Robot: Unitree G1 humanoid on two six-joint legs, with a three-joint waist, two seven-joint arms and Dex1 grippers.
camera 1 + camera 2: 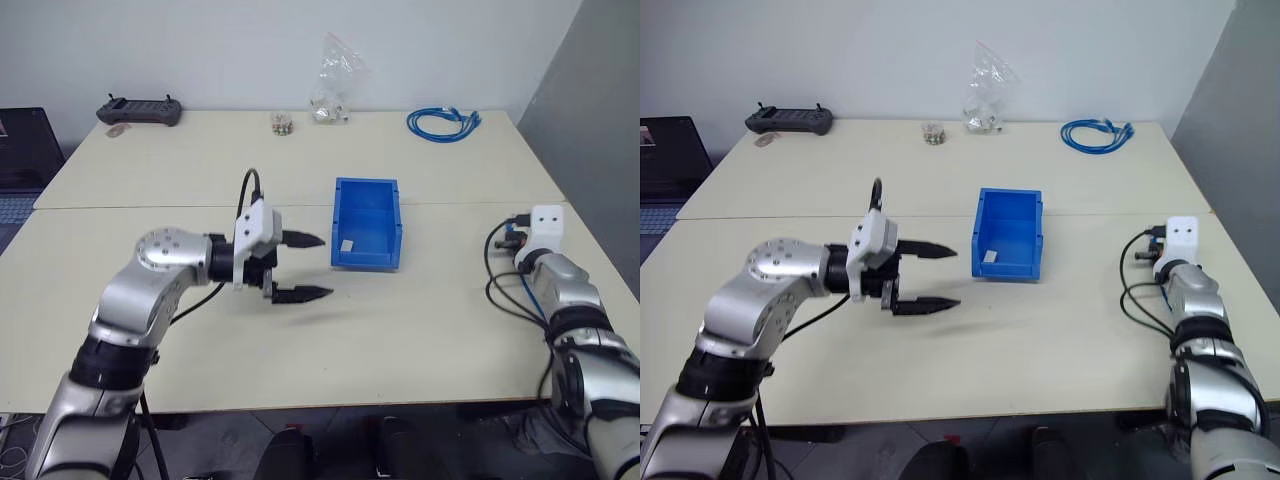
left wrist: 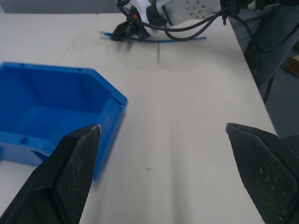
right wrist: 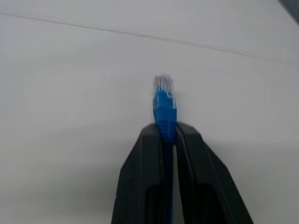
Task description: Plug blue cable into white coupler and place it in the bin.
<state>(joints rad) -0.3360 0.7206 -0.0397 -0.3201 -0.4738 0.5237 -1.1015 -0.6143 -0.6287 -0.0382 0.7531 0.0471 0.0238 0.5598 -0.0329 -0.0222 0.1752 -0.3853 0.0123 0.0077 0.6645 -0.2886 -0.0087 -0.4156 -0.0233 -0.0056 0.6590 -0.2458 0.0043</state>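
Note:
The blue cable will go down from my right gripper onto the table [image 1: 338,304] just in front of the blue bin.
The blue bin [image 1: 367,190] stands open-topped in the middle of the table. A tiny white block, apparently the white coupler [image 1: 347,244], lies inside it by the near left corner. My left gripper [image 1: 322,266] hovers just left of the bin, pointing at it, with its jaws wide open and nothing between them. The right wrist view has my right gripper [image 3: 167,128] shut on the blue cable [image 3: 163,100], whose plug end sticks out past the fingertips over bare table. From the left wrist view, the right gripper [image 2: 117,36] sits low at the table's right side with the cable [image 2: 180,40] trailing behind it.
At the back of the table lie a coiled bundle of blue cables [image 1: 443,123], a clear plastic bag [image 1: 335,80], a small jar [image 1: 281,122] and a black controller [image 1: 140,110]. A seam [image 1: 150,207] runs across the tabletop. Black cables [image 1: 497,270] loop beside the right arm.

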